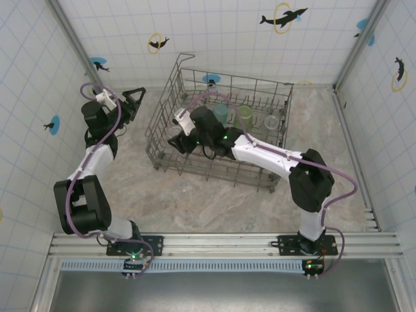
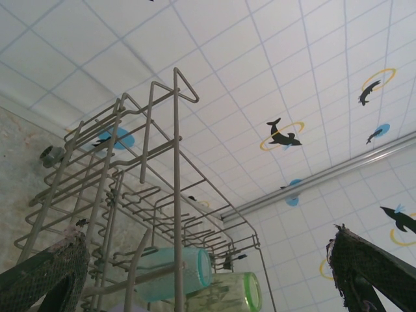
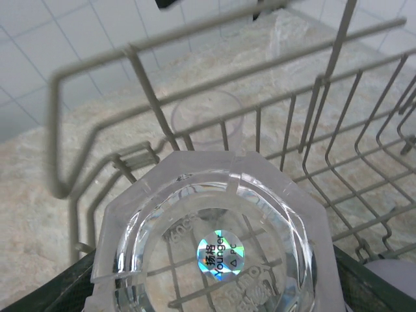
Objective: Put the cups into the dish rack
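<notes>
My right gripper will release the clear cup inside the dish rack's near corner point(image 1: 164, 148), on the side of my left gripper.
The grey wire dish rack point(image 1: 170, 91) sits mid-table. Inside it, toward the back, are a teal cup point(image 1: 221, 112), a lime green cup point(image 1: 245, 114) and a clear cup point(image 1: 272, 122). My right gripper point(image 1: 178, 141) reaches into the rack's left part. In the right wrist view it point(image 3: 208, 286) is shut on a clear cup point(image 3: 214, 227), whose octagonal base with a shiny sticker faces the camera. Another clear cup point(image 3: 207, 120) stands just beyond the rack's wire wall point(image 3: 97, 71). My left gripper point(image 1: 134, 97) hangs open left of the rack, holding nothing. Its view shows the teal cup point(image 2: 175, 273) and green cup point(image 2: 227, 294) through the wires.
Tiled walls close in the table on the left, back and right. The left arm's elbow point(image 1: 81, 205) stands over the near left of the marbled table point(image 1: 195, 201). A pale lavender shape point(image 3: 388, 268) shows low in the rack beside my right fingers.
</notes>
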`<act>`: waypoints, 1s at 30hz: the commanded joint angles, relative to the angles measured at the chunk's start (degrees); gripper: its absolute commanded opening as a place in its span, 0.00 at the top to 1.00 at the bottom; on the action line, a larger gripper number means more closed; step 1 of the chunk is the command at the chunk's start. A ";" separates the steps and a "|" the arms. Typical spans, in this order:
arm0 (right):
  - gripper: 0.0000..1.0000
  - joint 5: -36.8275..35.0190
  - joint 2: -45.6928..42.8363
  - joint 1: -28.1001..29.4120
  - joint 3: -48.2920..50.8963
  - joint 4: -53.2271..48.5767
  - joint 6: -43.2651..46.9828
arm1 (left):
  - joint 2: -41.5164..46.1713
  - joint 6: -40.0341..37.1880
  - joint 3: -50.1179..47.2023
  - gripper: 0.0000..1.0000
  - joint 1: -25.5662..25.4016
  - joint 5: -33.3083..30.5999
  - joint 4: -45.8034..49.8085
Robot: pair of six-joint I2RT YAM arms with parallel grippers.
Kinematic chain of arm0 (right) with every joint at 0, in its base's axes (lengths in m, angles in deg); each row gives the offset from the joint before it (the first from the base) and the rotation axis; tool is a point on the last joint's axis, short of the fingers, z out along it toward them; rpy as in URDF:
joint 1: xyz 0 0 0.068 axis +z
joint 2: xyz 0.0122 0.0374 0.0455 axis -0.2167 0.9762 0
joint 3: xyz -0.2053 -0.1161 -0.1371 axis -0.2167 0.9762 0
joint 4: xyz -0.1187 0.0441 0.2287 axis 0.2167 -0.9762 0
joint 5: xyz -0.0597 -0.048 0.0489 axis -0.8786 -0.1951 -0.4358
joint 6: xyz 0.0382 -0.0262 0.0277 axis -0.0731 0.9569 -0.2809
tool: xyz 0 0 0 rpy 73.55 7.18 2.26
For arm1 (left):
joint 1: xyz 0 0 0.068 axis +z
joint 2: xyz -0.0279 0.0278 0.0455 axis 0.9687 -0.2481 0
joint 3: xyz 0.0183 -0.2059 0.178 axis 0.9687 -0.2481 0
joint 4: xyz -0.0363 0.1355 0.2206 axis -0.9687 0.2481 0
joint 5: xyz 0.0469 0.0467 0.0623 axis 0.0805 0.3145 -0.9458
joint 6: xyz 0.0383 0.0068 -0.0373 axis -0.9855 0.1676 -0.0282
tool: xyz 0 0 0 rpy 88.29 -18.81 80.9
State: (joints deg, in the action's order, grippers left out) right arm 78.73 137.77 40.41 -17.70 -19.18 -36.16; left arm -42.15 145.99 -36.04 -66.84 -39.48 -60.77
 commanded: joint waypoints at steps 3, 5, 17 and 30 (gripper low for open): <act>0.60 0.67 -5.58 0.51 1.38 6.53 0.05 | -0.08 0.61 -0.34 0.03 0.45 0.10 -2.07; 0.60 0.22 -4.95 0.51 1.74 6.66 0.73 | 0.00 0.46 -0.21 0.03 0.50 0.01 -1.81; 0.61 -1.83 0.62 1.39 2.91 8.48 7.64 | 0.20 0.28 -0.17 0.03 0.44 0.04 -1.55; 0.62 2.92 7.52 1.40 0.03 12.36 9.46 | 0.10 0.26 -0.16 0.03 0.46 -0.05 -1.50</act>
State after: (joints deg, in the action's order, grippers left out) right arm 80.33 144.16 41.52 -15.29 -11.53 -27.99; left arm -42.15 146.17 -36.04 -66.84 -39.48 -60.84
